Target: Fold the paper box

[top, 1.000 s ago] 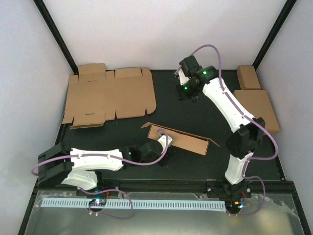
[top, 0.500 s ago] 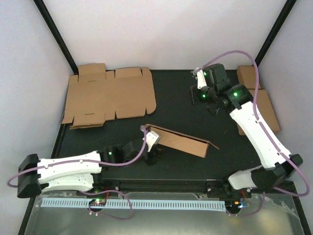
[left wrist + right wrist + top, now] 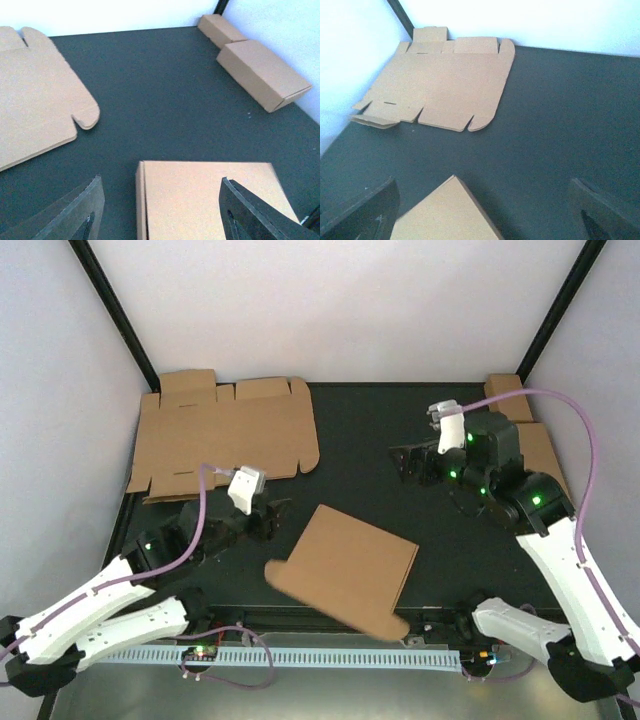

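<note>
Next, I close my right gripper over the paper box's top, going beside the middle of its back edge (image 3: 367,530).
The paper box (image 3: 350,565) lies folded into a shallow square near the table's front edge, and neither gripper touches it. My left gripper (image 3: 268,514) hovers open just left of it. In the left wrist view the box (image 3: 210,200) lies below and beyond the open gripper (image 3: 162,217), nearer its right finger (image 3: 252,215). My right gripper (image 3: 408,462) is open above the mat behind the box. The right wrist view shows one box corner (image 3: 442,215) low between the spread fingers of that gripper (image 3: 480,215).
An unfolded die-cut cardboard sheet (image 3: 225,435) lies flat at the back left. A small oblong box (image 3: 508,395) and a folded box (image 3: 548,455) sit along the right edge. A rounded tab of the paper box (image 3: 385,625) reaches over the table's front rail.
The box, tilted up on edge at my left gripper before, now lies flat. The left arm drew back left. The right arm swung right and forward and opened its jaws.
</note>
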Tool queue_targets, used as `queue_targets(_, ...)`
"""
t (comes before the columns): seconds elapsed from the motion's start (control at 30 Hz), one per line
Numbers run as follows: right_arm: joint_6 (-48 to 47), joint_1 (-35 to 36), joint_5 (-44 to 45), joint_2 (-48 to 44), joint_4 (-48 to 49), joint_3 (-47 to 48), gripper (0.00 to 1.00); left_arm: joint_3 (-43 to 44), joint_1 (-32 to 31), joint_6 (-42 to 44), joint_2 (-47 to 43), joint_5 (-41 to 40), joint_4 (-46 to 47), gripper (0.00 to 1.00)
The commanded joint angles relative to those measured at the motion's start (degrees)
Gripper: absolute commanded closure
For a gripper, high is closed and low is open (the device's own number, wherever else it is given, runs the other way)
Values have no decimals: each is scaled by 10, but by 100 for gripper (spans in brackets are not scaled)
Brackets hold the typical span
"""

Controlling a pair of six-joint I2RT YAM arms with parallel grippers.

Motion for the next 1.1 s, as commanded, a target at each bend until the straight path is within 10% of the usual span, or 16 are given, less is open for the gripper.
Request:
queue_targets(0.0,14,1,-6,-41,19,-45,0,49,54,54,35,36,-66,33)
queue_targets(0.47,49,36,-110,-77,37,-229,1,33,138,31,92,156,-115,31)
queue_targets(0.8,119,37,-235,-64,223,-392,27,-35,142,24,91,279,-75,31)
queue_targets(1.07,169,37,-301,-20,366,-466,98,-52,142,9,114,312,-53,30)
